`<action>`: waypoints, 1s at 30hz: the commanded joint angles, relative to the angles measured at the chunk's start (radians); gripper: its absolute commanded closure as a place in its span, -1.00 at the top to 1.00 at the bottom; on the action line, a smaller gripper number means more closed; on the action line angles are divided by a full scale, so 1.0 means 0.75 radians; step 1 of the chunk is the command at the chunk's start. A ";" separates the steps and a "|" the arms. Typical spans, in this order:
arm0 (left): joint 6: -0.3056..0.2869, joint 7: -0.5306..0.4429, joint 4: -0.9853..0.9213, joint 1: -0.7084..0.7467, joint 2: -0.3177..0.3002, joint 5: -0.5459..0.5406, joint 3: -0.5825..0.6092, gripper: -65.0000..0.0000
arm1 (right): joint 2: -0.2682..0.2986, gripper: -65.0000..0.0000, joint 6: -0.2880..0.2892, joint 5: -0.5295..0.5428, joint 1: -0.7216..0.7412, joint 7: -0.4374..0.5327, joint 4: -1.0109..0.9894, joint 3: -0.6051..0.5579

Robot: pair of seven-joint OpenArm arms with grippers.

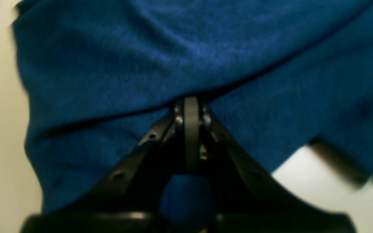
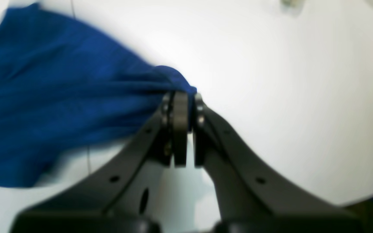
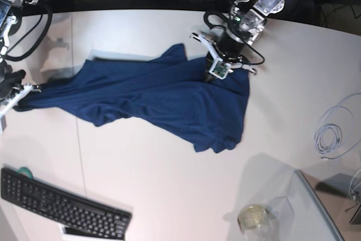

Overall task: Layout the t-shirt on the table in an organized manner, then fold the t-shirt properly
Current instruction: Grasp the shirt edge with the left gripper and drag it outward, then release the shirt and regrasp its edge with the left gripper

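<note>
I should back my left gripper off, as it sits at an inner fold of the bunched t-shirt, then open it and grab the t-shirt's near corner (image 3: 243, 77), on my base's side, before both grippers lift.
The navy-blue t-shirt (image 3: 158, 100) lies stretched out and wrinkled across the white table (image 3: 169, 184), running from the far left edge to the middle right. My left gripper (image 3: 210, 76) is shut on the shirt's upper right part. In the left wrist view its jaws (image 1: 191, 103) pinch a fold of the t-shirt (image 1: 141, 64), which fills most of the frame. My right gripper (image 3: 20, 95) is shut on the shirt's far left end. In the right wrist view it (image 2: 183, 97) grips a bunched tip of the t-shirt (image 2: 44, 97) above the table (image 2: 270, 81).
A black keyboard (image 3: 62, 207) sits at the front left. A coil of white cable (image 3: 335, 131) lies at the right edge. A clear jar (image 3: 254, 217) and a transparent tray (image 3: 316, 207) stand at the front right. A thin seam line (image 3: 79, 139) crosses the tabletop.
</note>
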 commanded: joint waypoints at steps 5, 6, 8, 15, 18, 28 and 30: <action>0.009 0.236 0.217 -0.056 0.016 0.014 -0.050 -1.00 | 0.037 -1.00 -0.012 -0.010 0.190 0.036 -0.179 0.004; 0.009 0.265 0.244 -0.071 0.030 0.028 -0.050 -1.00 | 0.037 -1.00 -0.012 -0.012 0.224 0.028 -0.222 0.004; 0.009 0.305 0.281 -0.091 0.069 0.071 -0.062 -1.00 | 0.037 -1.00 -0.014 -0.012 0.286 0.026 -0.310 0.002; 0.009 0.445 0.297 -0.165 0.118 0.234 -0.062 -1.00 | 0.035 -0.76 -0.135 -0.170 0.451 0.026 -0.658 0.002; 0.009 0.453 0.322 -0.155 0.106 0.237 -0.076 -1.00 | 0.035 -0.15 -0.110 -0.178 0.419 0.028 -0.635 0.008; 0.001 0.443 0.496 0.181 0.106 0.241 -0.614 -1.00 | -0.213 0.54 0.227 -0.172 0.012 0.038 -0.226 0.012; -0.001 0.443 0.526 0.224 0.106 0.249 -0.668 -1.00 | -0.237 0.54 0.256 -0.172 0.018 0.047 -0.283 0.016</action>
